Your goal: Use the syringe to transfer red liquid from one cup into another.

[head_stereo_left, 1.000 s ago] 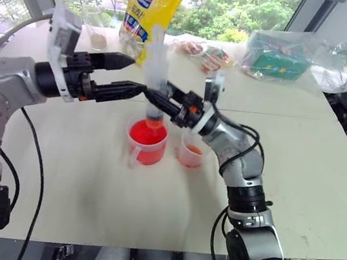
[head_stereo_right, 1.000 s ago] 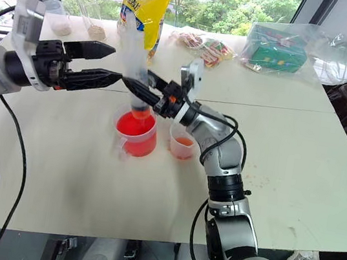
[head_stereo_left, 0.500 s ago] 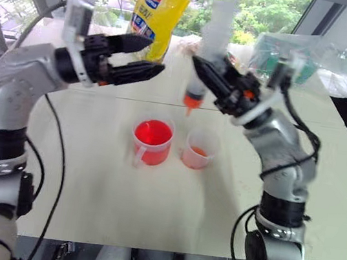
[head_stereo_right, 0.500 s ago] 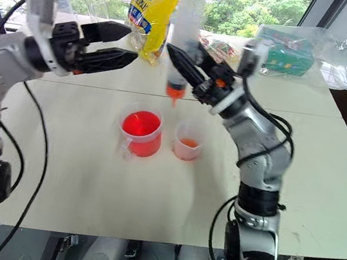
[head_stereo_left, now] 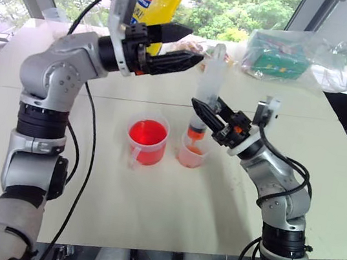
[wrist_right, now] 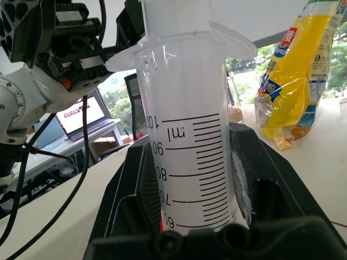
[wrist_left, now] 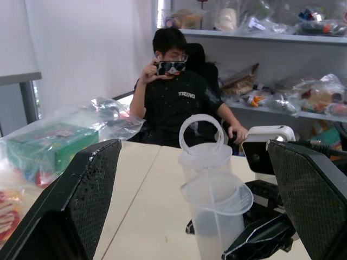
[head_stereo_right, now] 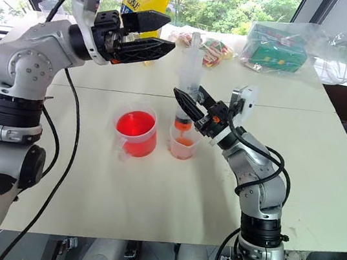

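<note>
Next, I close my left gripper around the plunger's ring (head_stereo_left: 220, 49) and push it down before the syringe leaves the smaller cup, as orange-red liquid is still in the syringe's lower end.
The syringe (head_stereo_left: 207, 90) stands upright, with my right gripper (head_stereo_left: 203, 113) shut on its scaled barrel (wrist_right: 190, 157). Its orange-red tip hangs at the rim of the smaller handleless cup (head_stereo_left: 193, 152), which has pale orange-red liquid at its base. To the left of that stands the larger handled cup (head_stereo_left: 148, 140), holding red liquid (head_stereo_left: 147, 132). My left gripper (head_stereo_left: 196, 45) is open and level, just left of the syringe's plunger top (wrist_left: 201, 138), which shows between its fingers (wrist_left: 87, 189) without touching them.
A yellow bag (head_stereo_left: 155, 3), snack packets (head_stereo_right: 207, 46) and a green box in a clear bag (head_stereo_left: 283, 55) lie at the table's far side. A person (wrist_left: 176, 95) sits beyond the table. Bare white tabletop (head_stereo_left: 148, 211) lies in front of the cups.
My right gripper has carried the syringe from the handled cup, up and over, then down to the smaller cup. My left gripper, still open, has moved right and up toward the plunger top.
</note>
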